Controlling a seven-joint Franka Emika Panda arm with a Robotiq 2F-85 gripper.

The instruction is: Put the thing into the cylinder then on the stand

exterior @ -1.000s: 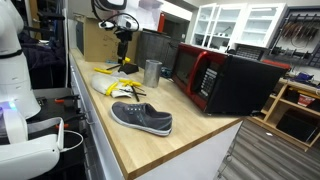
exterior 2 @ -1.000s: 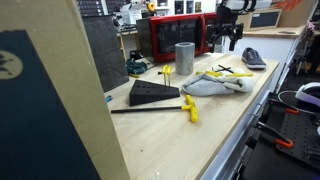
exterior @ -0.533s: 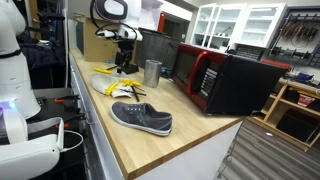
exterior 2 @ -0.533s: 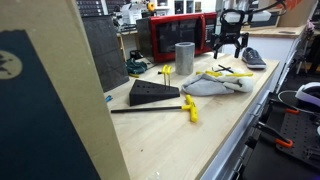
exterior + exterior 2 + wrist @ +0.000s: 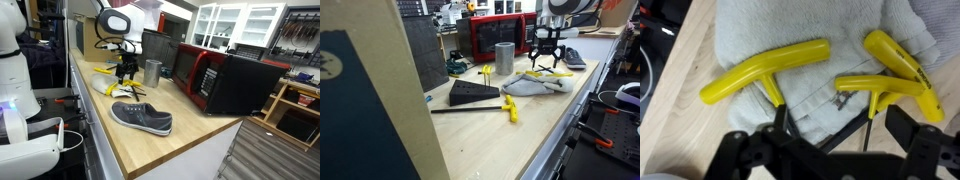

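Observation:
The middle yellow tool's stem is off-centre, near one finger of the robot's gripper, so the robot should move over and grip the stem [image 5: 875, 98] just below its handle.
Three yellow T-handled tools lie on a crumpled pale towel [image 5: 760, 25]: a long one [image 5: 765, 72] at left, a second [image 5: 885, 88] with its black shaft pointing down, and a third [image 5: 898, 55] at right. My gripper [image 5: 840, 142] hangs open just above them, its dark fingers framing the black shafts and touching nothing. In both exterior views the gripper [image 5: 124, 72] [image 5: 546, 62] hovers low over the towel [image 5: 535, 82]. The grey metal cylinder [image 5: 152, 72] [image 5: 504, 58] stands upright beside the towel. A small yellow and black stand [image 5: 485, 71] sits next to the cylinder.
A grey shoe [image 5: 141, 118] [image 5: 573, 58] lies on the wooden counter [image 5: 190, 135]. The red-fronted microwave [image 5: 225, 80] stands behind the cylinder. A black wedge [image 5: 472, 94] and another yellow-handled tool [image 5: 510, 108] with a long black rod lie further along the counter.
The gripper has come down from above the counter to just over the towel and yellow tools. It stays open. The objects have not moved.

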